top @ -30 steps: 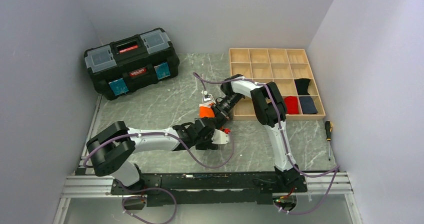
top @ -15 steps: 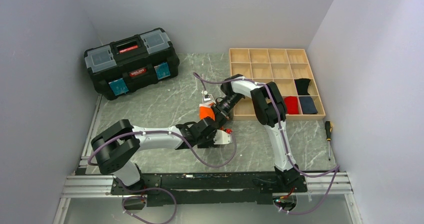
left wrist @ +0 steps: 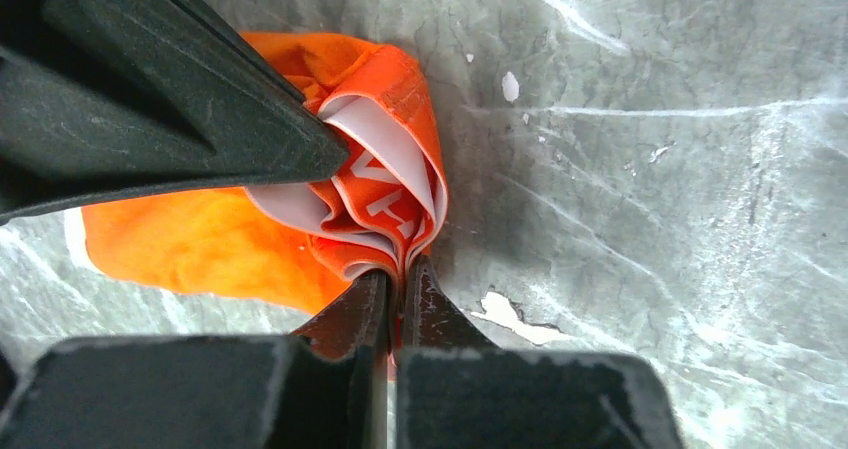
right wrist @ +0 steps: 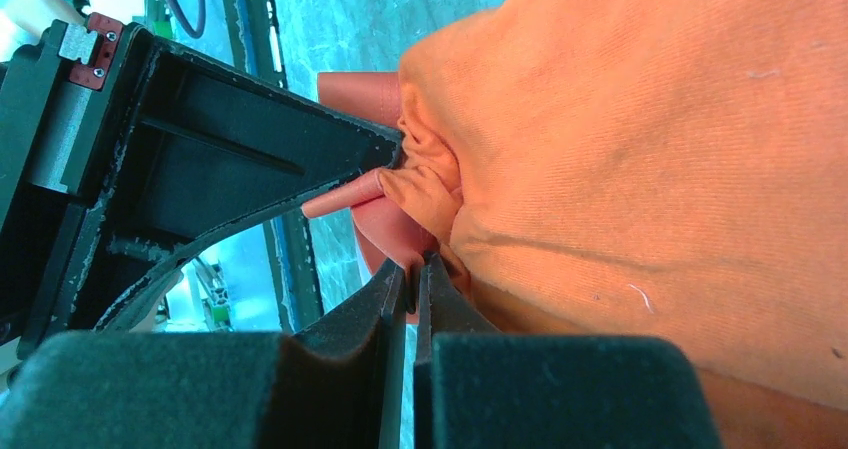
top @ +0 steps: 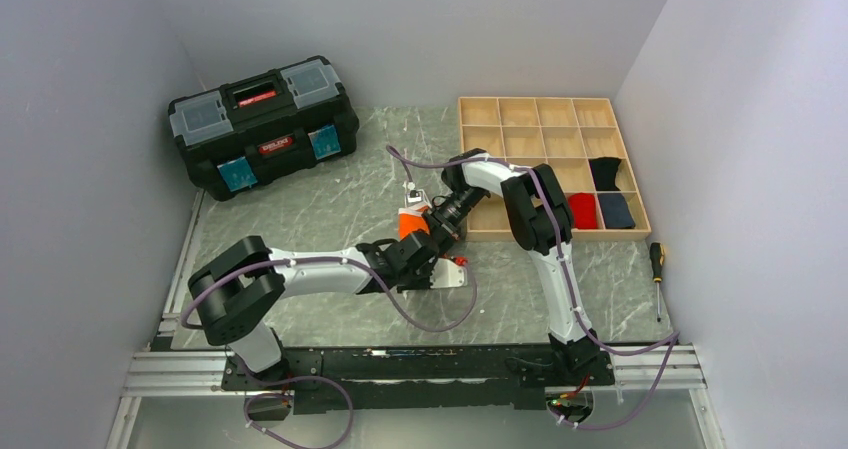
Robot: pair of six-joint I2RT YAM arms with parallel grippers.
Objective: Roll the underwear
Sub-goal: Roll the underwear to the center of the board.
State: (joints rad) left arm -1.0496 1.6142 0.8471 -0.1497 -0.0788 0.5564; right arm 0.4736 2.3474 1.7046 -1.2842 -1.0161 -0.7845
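The underwear's folded edge gapes where both grippers bunch it, so the robot's right gripper should open, back off and take the folded edge at its tray-side end (left wrist: 402, 77).
The orange underwear (top: 410, 225) is bunched at the table's centre, pinched from both sides. In the left wrist view its folded white-trimmed edge (left wrist: 385, 184) is clamped in my left gripper (left wrist: 400, 274), which is shut on it. The right arm's black finger (left wrist: 190, 109) crosses in from the upper left. Seen from the right wrist, the orange cloth (right wrist: 640, 169) fills the frame and my right gripper (right wrist: 417, 269) is shut on a fold of it, with the left arm's finger (right wrist: 250, 159) touching the same bunch.
A black toolbox (top: 263, 124) stands at the back left. A wooden compartment tray (top: 545, 139) at the back right holds red (top: 583, 210), black (top: 605, 173) and navy (top: 616, 210) bundles. A screwdriver (top: 657, 274) lies by the right wall.
My left gripper has shut on the underwear's folded edge, having been open a second ago, and its arm has shifted slightly right. The right arm has held still.
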